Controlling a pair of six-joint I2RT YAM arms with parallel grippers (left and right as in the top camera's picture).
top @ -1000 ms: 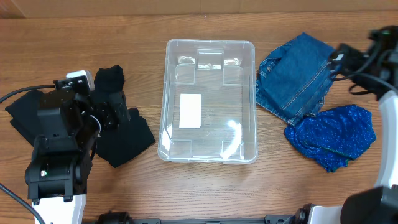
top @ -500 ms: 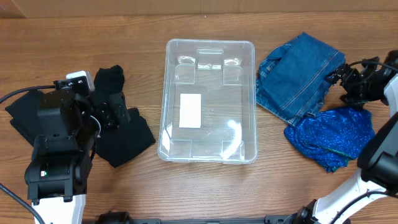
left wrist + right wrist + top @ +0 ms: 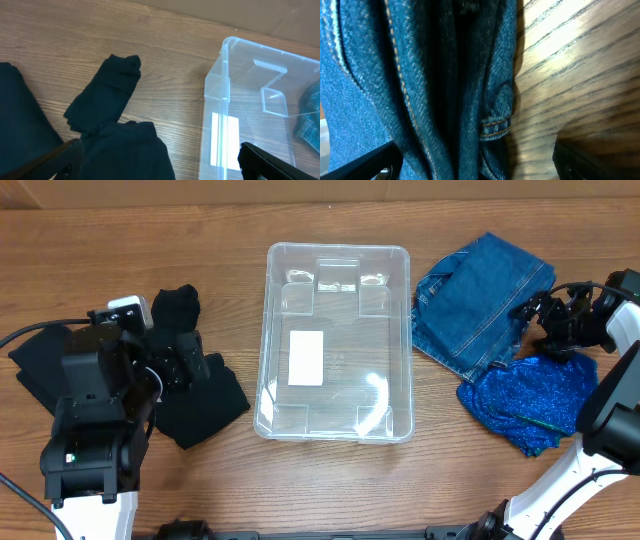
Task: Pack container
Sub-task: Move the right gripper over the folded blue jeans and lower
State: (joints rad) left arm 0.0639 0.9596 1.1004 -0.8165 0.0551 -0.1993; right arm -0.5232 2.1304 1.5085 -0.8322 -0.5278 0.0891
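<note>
I should close my right gripper on the middle of the outer edge (image 3: 523,322) (image 3: 465,155) of the folded denim garment, on the side away from the clear container.
The clear container (image 3: 338,248) stands mid-table, with only the white label (image 3: 306,357) on its bottom. It also shows in the left wrist view (image 3: 226,75). My left gripper (image 3: 183,367) is open and hovers over a black garment (image 3: 205,400), which the left wrist view (image 3: 107,95) shows between the fingers (image 3: 160,170). My right gripper (image 3: 537,320) is open at the right edge of the folded denim garment (image 3: 475,300). In the right wrist view its fingers (image 3: 480,167) straddle the denim hem (image 3: 420,75).
A second black garment (image 3: 38,370) lies at the far left under the left arm. A shiny blue garment (image 3: 540,395) lies right of the container, just below the denim. A cable loops out from the left arm past the left edge of the picture.
My right arm has come down to the denim's right edge. The left arm and the garments have not moved.
</note>
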